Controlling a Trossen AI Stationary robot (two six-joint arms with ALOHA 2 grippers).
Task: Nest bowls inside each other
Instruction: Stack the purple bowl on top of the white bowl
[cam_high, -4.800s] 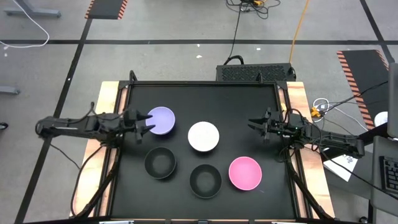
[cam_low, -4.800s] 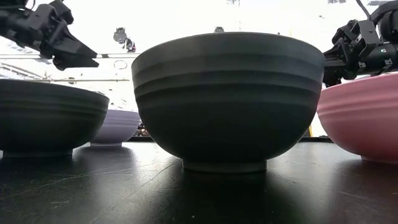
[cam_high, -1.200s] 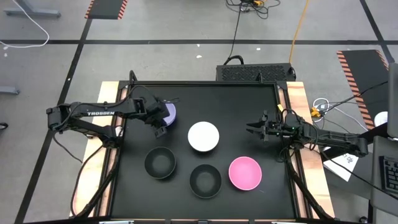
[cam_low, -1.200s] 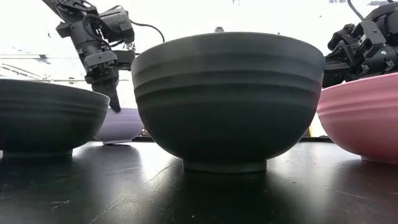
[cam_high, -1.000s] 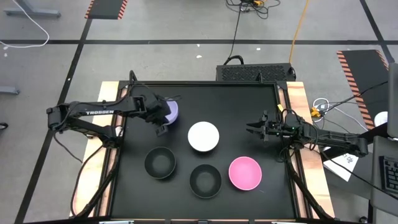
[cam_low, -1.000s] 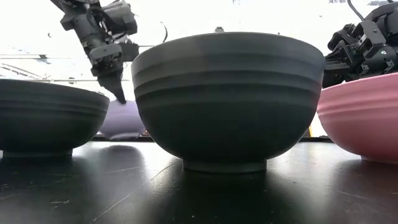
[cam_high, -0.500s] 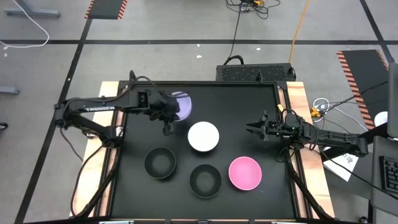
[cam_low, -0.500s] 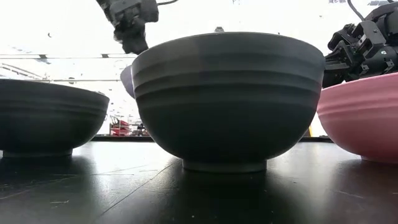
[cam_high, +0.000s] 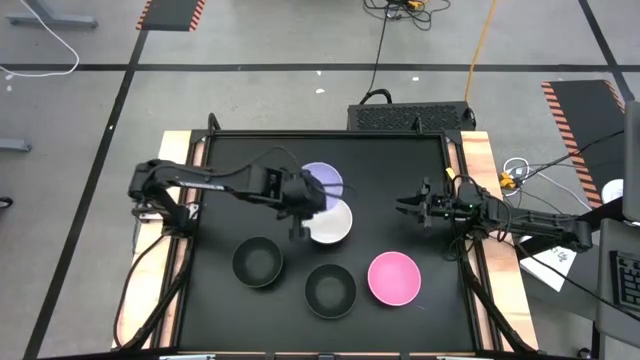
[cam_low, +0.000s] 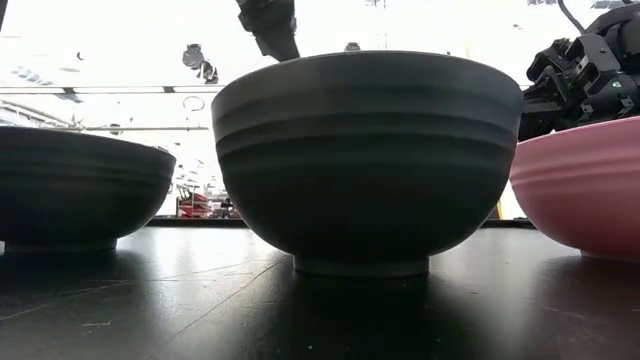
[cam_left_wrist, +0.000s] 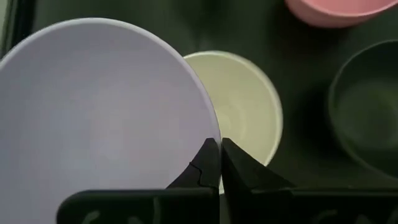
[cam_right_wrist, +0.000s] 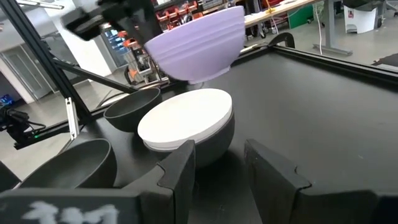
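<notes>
I will let go of the lavender bowl with my left gripper inside the white bowl (cam_high: 330, 224) (cam_left_wrist: 227, 118), so that it nests there.
My left gripper (cam_high: 300, 208) is shut on a lavender bowl (cam_high: 322, 180), which hangs in the air over the white bowl (cam_high: 332, 224). In the right wrist view the lavender bowl (cam_right_wrist: 196, 43) floats just above the white bowl (cam_right_wrist: 185, 118), which sits inside a black bowl (cam_right_wrist: 214, 146). Two more black bowls (cam_high: 258, 262) (cam_high: 330, 288) and a pink bowl (cam_high: 394, 277) stand on their feet near the table's front. My right gripper (cam_right_wrist: 217, 163) waits open at the table's right side, with nothing between its fingers. My left gripper pinches the lavender bowl's rim (cam_left_wrist: 211, 134) on the bowl's near left side, one finger inside the bowl and one outside. The fingers (cam_left_wrist: 239, 171) slant down from the table's left. The bowl is lifted clear, mouth up and slightly tilted, above the white bowl.
The black table top (cam_high: 400, 160) is bare along its far side. In the low view a black bowl (cam_low: 365, 160) fills the middle, with another black bowl (cam_low: 80, 190) on one side of it and the pink bowl (cam_low: 580, 190) on the other.
My left gripper has lifted the lavender bowl off the table and carried it toward the table's right, from the far left part to a place over the white bowl. It has stayed shut on the rim. My right arm has kept still.
</notes>
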